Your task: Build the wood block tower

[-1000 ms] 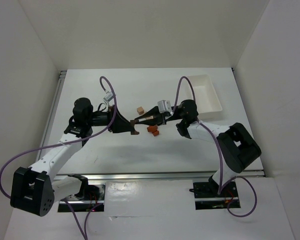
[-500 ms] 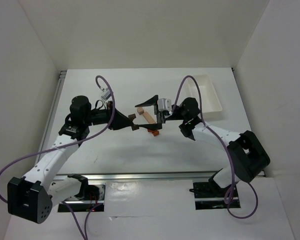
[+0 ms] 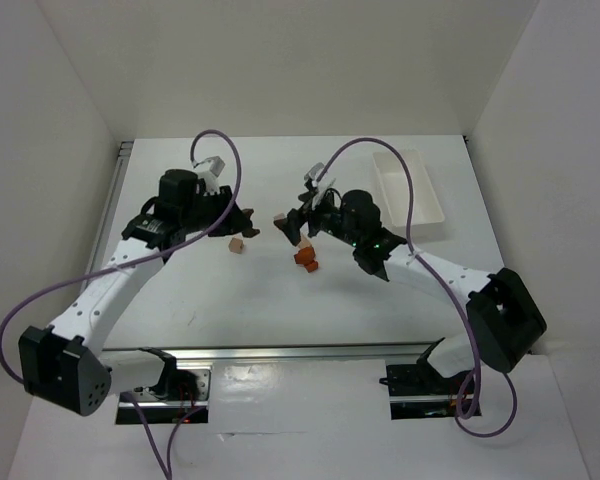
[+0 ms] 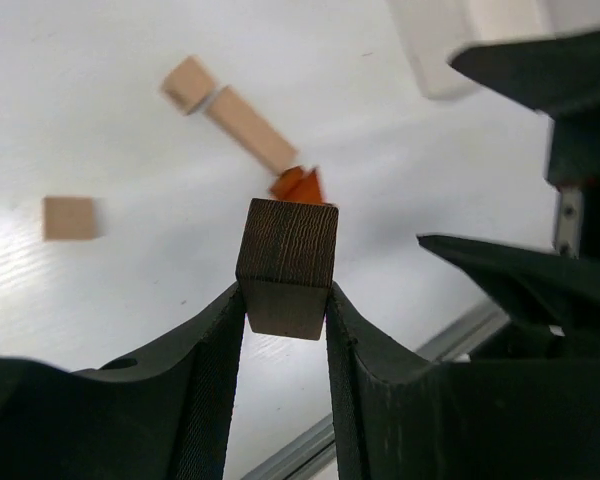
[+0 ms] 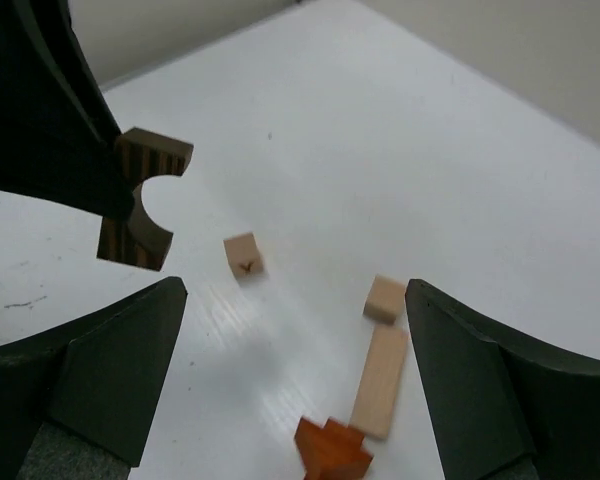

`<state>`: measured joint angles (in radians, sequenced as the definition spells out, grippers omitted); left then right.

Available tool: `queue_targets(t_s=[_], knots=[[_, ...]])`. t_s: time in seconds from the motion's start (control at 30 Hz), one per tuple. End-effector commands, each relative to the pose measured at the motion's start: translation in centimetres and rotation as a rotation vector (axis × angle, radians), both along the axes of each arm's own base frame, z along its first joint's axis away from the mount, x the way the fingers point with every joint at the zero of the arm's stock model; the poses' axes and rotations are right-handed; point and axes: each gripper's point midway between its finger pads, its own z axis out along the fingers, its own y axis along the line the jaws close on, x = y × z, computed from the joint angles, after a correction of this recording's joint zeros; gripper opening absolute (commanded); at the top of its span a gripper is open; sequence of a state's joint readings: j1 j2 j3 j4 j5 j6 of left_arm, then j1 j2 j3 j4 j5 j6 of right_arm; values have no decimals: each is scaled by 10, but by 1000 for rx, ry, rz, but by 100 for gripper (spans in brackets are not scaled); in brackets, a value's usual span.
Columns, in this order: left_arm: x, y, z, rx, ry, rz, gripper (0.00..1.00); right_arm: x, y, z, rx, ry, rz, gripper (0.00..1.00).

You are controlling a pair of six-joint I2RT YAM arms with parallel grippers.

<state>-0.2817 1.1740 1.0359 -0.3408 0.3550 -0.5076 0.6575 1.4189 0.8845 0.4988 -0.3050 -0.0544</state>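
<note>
My left gripper has the dark brown block. It will set the block down on the bare table just nearer me than the orange-red piece [image 3: 291,283].
My left gripper [image 4: 285,300] is shut on a dark brown wooden block [image 4: 287,265] with an arched cut-out [image 5: 140,200], held above the table. Below lie a pale tan bar [image 4: 250,128], a tan cube [image 4: 188,83] at its end, an orange-red piece [image 4: 298,185] at the other end, and a separate tan cube [image 4: 70,218]. My right gripper [image 5: 295,370] is open, hovering over the tan bar [image 5: 380,380] and orange-red piece [image 5: 330,450]; nothing is between its fingers. From above, the left gripper [image 3: 245,228] and right gripper [image 3: 298,228] face each other, close together.
A white plastic tray [image 3: 408,187] stands at the back right of the table. The lone tan cube [image 3: 237,245] lies just in front of the left gripper. White walls enclose the table on three sides.
The right gripper has opened wide and let go, and has swung back and lower over the blocks. The left gripper has drawn back with the dark block. A tan cube now shows near it.
</note>
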Motion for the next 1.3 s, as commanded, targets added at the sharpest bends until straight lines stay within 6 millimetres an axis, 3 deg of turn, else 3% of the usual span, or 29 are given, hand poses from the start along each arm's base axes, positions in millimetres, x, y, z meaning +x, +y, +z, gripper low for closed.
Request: queue_targets(t_s=[0.0, 0.07, 0.1, 0.13, 0.17, 0.2, 0.43, 0.57, 0.7, 0.77, 0.8, 0.87, 0.97, 1.2, 1.27], knots=[[4, 22, -37, 184, 174, 167, 0, 4, -11, -58, -120, 224, -245, 99], [0, 18, -47, 239, 221, 170, 0, 12, -29, -87, -215, 248, -403, 99], [0, 17, -52, 263, 237, 172, 0, 11, -27, -108, -277, 267, -436, 99], [-2, 16, -64, 289, 274, 175, 0, 13, -32, -119, -321, 273, -481, 99], [2, 17, -62, 317, 266, 193, 0, 19, -43, -126, -370, 275, -571, 99], [-5, 16, -68, 346, 297, 191, 0, 23, -47, -149, -428, 301, -609, 99], [-9, 3, -73, 379, 289, 143, 0, 31, -37, -194, -541, 322, -671, 100], [-11, 2, -87, 418, 323, 129, 0, 33, -40, -196, -537, 317, -698, 100], [-8, 1, -94, 456, 352, 130, 0, 27, -61, -210, -582, 354, -723, 100], [-5, 0, -95, 470, 346, 114, 0, 33, -73, -203, -550, 380, -748, 100], [-7, -7, -98, 458, 352, 89, 0, 27, -82, -211, -570, 406, -737, 100], [-3, -10, -94, 457, 325, 60, 0, 33, -99, -204, -534, 427, -766, 100], [-3, -21, -104, 487, 320, -10, 0, 37, -117, -200, -502, 466, -755, 100], [11, -45, -119, 646, 223, -157, 0, 45, -137, -194, -472, 473, -705, 100], [17, -52, -125, 706, 189, -215, 0, 49, -138, -183, -444, 455, -696, 100]])
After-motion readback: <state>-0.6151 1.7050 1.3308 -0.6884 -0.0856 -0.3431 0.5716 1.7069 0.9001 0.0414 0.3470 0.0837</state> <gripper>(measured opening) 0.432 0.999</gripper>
